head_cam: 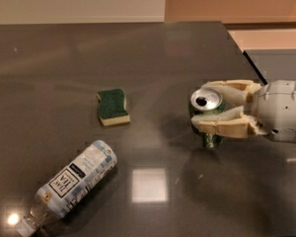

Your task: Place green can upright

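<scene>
My gripper is holding the green can, now tilted down toward the table. It will set the can down upright and let go of it on the dark table point(189, 155) near the far corner of the bright square reflection.
The green can point(207, 113) is at the right of the dark table, between my gripper's fingers. Its silver pull-tab top faces up and toward the camera, and its dark-green body tilts down toward the table, the bottom held clear of the surface. My gripper point(207, 107) reaches in from the right and is shut on the can, one beige finger point(226, 89) behind it and one point(222, 127) in front.
A green-topped yellow sponge point(112, 105) lies left of the can. A clear bottle with a white-and-blue label point(71, 181) lies on its side at the front left. The table's right edge point(244, 53) runs behind the gripper.
</scene>
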Tool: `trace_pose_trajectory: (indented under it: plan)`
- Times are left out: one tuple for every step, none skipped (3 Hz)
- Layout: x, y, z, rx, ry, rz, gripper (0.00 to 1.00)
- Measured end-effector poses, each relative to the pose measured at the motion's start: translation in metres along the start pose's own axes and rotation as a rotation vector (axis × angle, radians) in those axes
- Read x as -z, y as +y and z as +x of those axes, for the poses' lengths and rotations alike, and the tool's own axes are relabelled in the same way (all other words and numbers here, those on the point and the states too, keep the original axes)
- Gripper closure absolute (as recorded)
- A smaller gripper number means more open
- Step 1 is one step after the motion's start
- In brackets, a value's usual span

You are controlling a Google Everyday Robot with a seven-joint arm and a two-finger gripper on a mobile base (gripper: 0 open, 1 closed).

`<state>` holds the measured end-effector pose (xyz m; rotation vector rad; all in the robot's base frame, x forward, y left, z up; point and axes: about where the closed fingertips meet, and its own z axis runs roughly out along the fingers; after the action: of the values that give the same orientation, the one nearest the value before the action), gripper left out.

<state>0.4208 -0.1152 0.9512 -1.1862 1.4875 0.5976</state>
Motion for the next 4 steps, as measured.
trace_pose_trajectory:
  plan:
    - [-0.004, -0.001, 0.008, -0.092, -0.063, 0.004, 1.00]
    - [-0.008, -0.002, 0.012, -0.148, -0.137, 0.019, 1.00]
    - [-0.011, 0.000, 0.015, -0.163, -0.192, 0.029, 1.00]
    - [-0.014, 0.005, 0.018, -0.160, -0.220, 0.032, 1.00]
